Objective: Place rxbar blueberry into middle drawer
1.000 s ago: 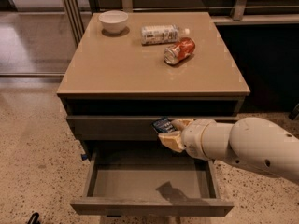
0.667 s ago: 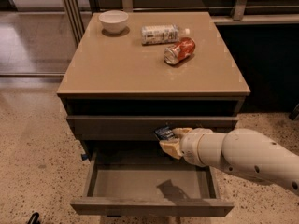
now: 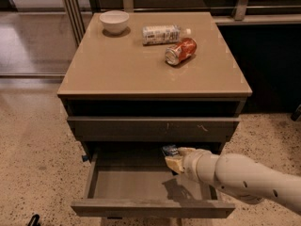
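Next, I release the rxbar blueberry on the middle drawer's grey bottom, within its shadow (image 3: 183, 194) near the drawer's front.
The middle drawer (image 3: 153, 207) is pulled out, with a plain front and a smooth grey floor. My gripper (image 3: 173, 157) comes in from the lower right on a white arm and hangs above the drawer's back right part, just under the shut drawer front above. It is shut on the rxbar blueberry (image 3: 169, 150), a small dark wrapper whose end sticks out at the upper left of the fingers. The bar is in the air, above the drawer floor. The gripper's shadow lies on the floor below it.
The shut drawer front (image 3: 153, 128) above bears pale scratch marks. On the tabletop (image 3: 117, 69) lie a white bowl (image 3: 114, 21), a white labelled bottle (image 3: 162, 33) on its side and an orange-red can (image 3: 180, 51) on its side. Speckled floor surrounds the cabinet.
My gripper has moved down from in front of the upper drawer front into the open drawer's space, still with the bar in it.
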{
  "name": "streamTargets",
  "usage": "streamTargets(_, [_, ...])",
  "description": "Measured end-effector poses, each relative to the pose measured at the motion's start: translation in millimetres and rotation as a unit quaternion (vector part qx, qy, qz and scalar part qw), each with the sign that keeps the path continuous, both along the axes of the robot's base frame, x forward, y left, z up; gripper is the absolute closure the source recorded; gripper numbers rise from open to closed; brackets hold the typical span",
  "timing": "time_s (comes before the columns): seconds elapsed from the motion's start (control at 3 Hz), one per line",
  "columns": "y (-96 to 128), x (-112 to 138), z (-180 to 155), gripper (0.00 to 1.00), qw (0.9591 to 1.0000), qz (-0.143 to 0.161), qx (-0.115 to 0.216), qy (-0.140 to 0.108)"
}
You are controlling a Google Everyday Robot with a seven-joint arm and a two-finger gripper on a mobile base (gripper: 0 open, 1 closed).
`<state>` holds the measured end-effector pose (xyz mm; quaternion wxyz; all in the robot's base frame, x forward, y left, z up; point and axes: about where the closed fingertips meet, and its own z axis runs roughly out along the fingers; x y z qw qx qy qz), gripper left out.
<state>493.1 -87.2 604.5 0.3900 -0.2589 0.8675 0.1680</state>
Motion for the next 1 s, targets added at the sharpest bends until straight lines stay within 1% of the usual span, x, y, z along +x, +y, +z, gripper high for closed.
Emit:
streamTargets(0.33, [-10.5,0.8,-47.6,1.00,0.9995,-0.018,0.015,0.022])
streamTargets(0.67, [-16.2,0.2,-85.8,1.00,0.9983,-0.021,0.031,0.045])
streamTargets(1.0, [-15.9,1.6,-104.4,1.00,0.9974,-0.019,0.036,0.060])
